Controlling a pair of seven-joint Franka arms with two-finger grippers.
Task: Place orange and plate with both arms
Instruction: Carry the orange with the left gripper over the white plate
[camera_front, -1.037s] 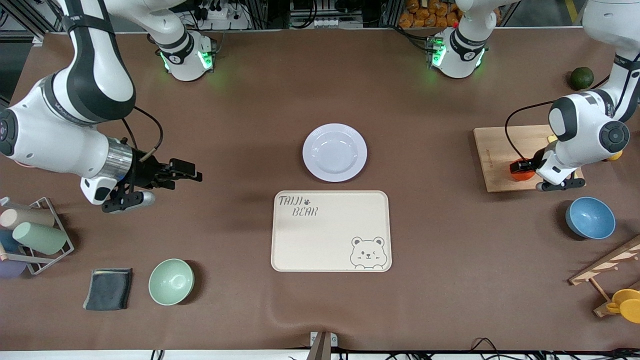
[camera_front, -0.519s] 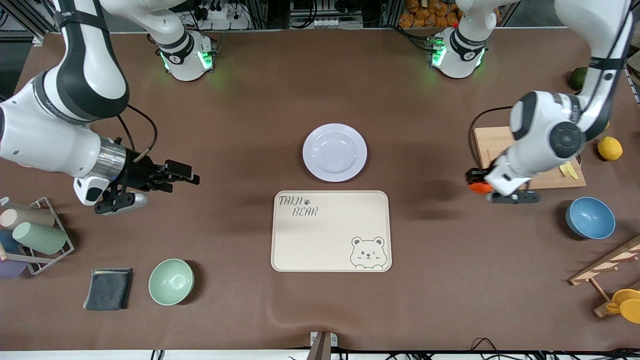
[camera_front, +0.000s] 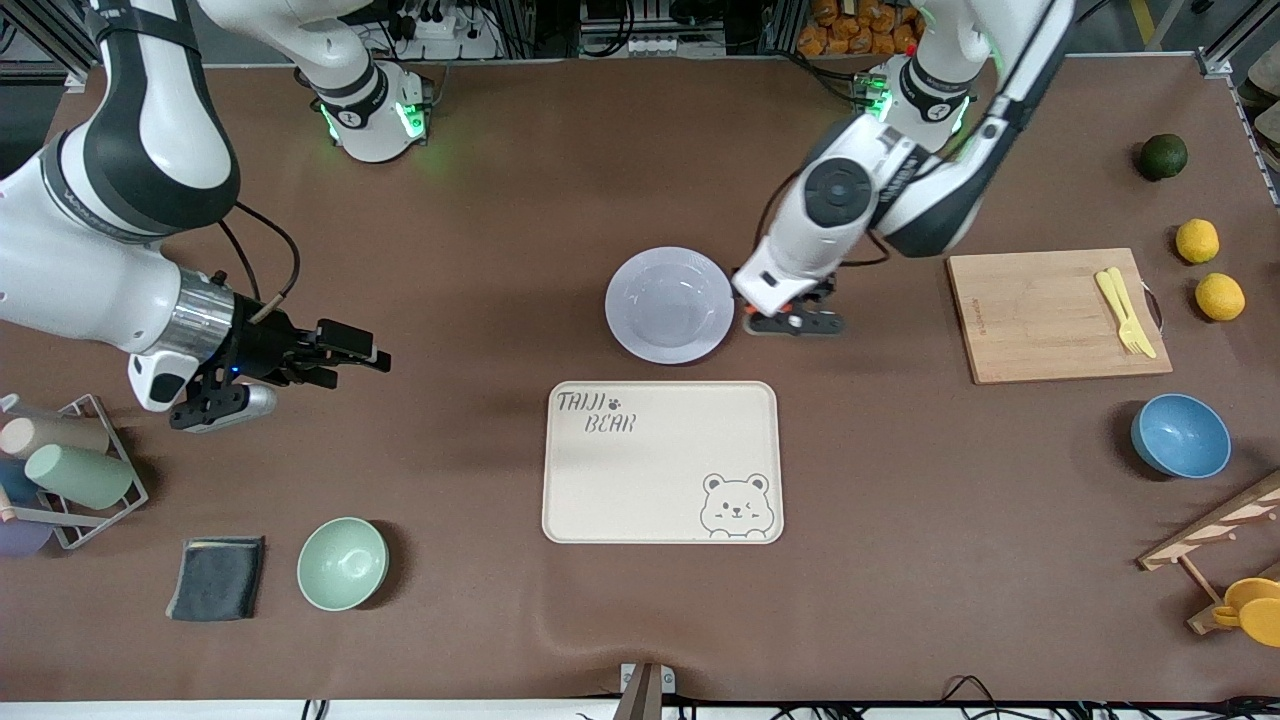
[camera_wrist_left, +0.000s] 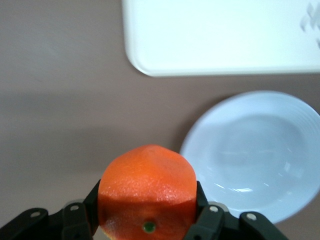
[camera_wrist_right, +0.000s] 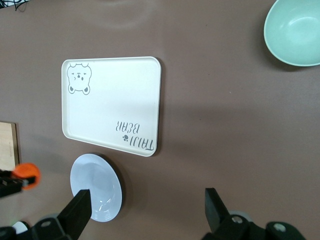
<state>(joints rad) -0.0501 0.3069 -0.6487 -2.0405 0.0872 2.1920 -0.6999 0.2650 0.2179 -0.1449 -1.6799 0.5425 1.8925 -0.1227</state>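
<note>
My left gripper is to put the orange on the plate. It will let go of it in the middle of the pale lavender plate (camera_front: 666, 306) (camera_wrist_left: 252, 158).
The pale lavender plate (camera_front: 668, 303) lies mid-table, just farther from the front camera than the bear tray. My left gripper (camera_front: 790, 312) hangs over the table beside the plate's rim, toward the left arm's end. In the left wrist view it (camera_wrist_left: 147, 202) is shut on the orange (camera_wrist_left: 147, 190), with the plate (camera_wrist_left: 260, 155) just past the fruit. My right gripper (camera_front: 365, 352) is open and empty over bare table toward the right arm's end. The right wrist view shows its wide-spread gripper (camera_wrist_right: 147, 212), the plate (camera_wrist_right: 95, 195) and the held orange (camera_wrist_right: 27, 175).
A cream bear-print tray (camera_front: 660, 460) lies nearer the camera than the plate. A cutting board (camera_front: 1040, 315) with yellow cutlery, two lemons (camera_front: 1197, 240), a dark green fruit (camera_front: 1163, 156) and a blue bowl (camera_front: 1180, 435) are at the left arm's end. A green bowl (camera_front: 342, 563), grey cloth (camera_front: 217, 577) and cup rack (camera_front: 60, 470) are at the right arm's end.
My left arm has carried the orange from the cutting board across to beside the plate. My right gripper has drifted slightly toward the right arm's end.
</note>
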